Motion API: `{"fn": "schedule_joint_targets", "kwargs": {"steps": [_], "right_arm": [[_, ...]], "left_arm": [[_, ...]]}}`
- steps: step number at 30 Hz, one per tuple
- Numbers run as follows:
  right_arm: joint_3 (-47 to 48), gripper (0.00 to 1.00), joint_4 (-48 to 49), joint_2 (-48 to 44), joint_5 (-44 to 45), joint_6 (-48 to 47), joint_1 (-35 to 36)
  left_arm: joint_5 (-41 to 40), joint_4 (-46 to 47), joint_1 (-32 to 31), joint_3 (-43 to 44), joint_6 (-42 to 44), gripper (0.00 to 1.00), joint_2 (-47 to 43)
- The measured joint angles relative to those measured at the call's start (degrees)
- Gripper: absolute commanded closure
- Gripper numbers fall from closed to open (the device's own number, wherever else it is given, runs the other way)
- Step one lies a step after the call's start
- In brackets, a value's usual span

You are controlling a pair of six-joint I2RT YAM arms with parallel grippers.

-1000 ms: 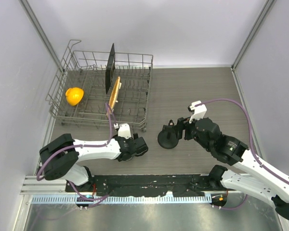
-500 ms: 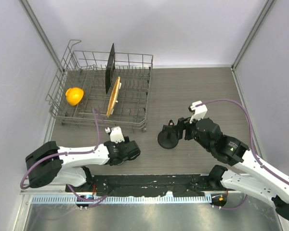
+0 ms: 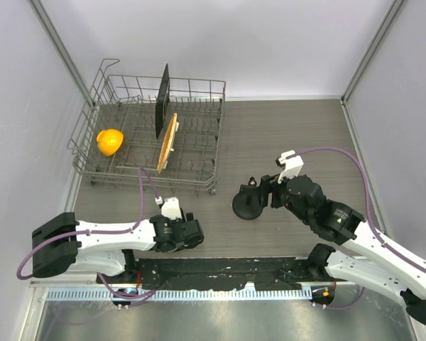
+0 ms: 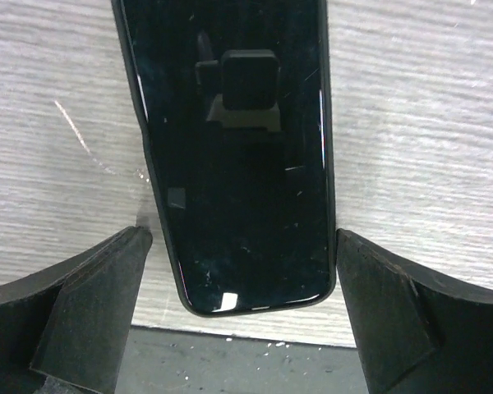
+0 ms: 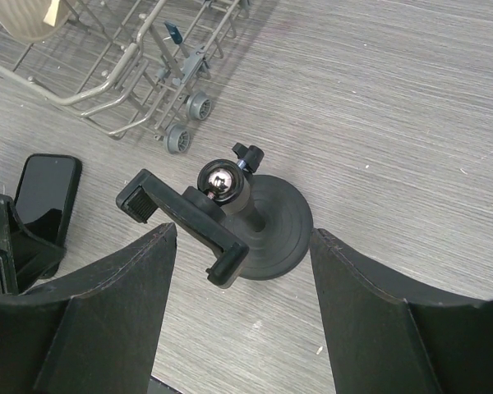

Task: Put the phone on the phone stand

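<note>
My left gripper should grab the phone (image 3: 189, 217) (image 5: 55, 163) next, before my right gripper takes it, because the phone still lies on the table between my left gripper's open fingers.
The phone (image 4: 238, 164) is a glossy black slab lying flat on the wood table, its near end close to the table's front edge. My left gripper (image 4: 242, 236) straddles that near end, with a finger against each long side, low at the front left (image 3: 190, 231). The phone also shows in the right wrist view (image 5: 48, 193). The phone stand (image 3: 247, 206) has a round disc base, a ball joint and an empty clamp (image 5: 185, 222), and stands at mid table. My right gripper (image 5: 242, 232) is open just above it, with its fingers well above the base.
A wire dish rack (image 3: 199, 167) on wheels stands at the back left, holding an upright black square plate (image 3: 162, 99), a wooden board (image 3: 167, 142) and an orange object (image 3: 110, 141). The table's front edge and a dark rail (image 4: 230, 365) lie just in front of the phone's near end.
My left gripper has moved back toward the table's front edge and to the left, and the phone lies between its open fingers. The right arm and the stand have barely moved.
</note>
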Motion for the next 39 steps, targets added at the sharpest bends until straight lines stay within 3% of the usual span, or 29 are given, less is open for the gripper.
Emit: {"fn": "schedule_joint_targets", "kwargs": {"steps": [6, 18, 27, 36, 39], "right_arm": [[0.0, 0.29, -0.1, 0.0, 0.0, 0.0, 0.0], [-0.2, 0.29, -0.1, -0.3, -0.5, 0.6, 0.0], [-0.2, 0.29, -0.1, -1.9, -0.9, 0.5, 0.0], [2.3, 0.29, -1.2, 2.7, -0.9, -1.0, 0.0], [3.1, 0.29, -1.4, 2.6, -0.9, -1.0, 0.0]], "left_arm": [[2.7, -1.4, 1.7, 0.5, 0.8, 0.00, 0.3], [3.4, 2.4, 11.6, 0.4, 4.2, 0.00, -0.2], [1.9, 2.9, 12.8, 2.4, 6.8, 0.00, 4.6], [1.6, 2.7, 12.8, 3.0, 6.5, 0.09, 5.7], [1.4, 2.9, 12.8, 3.0, 6.6, 0.22, 5.7]]}}
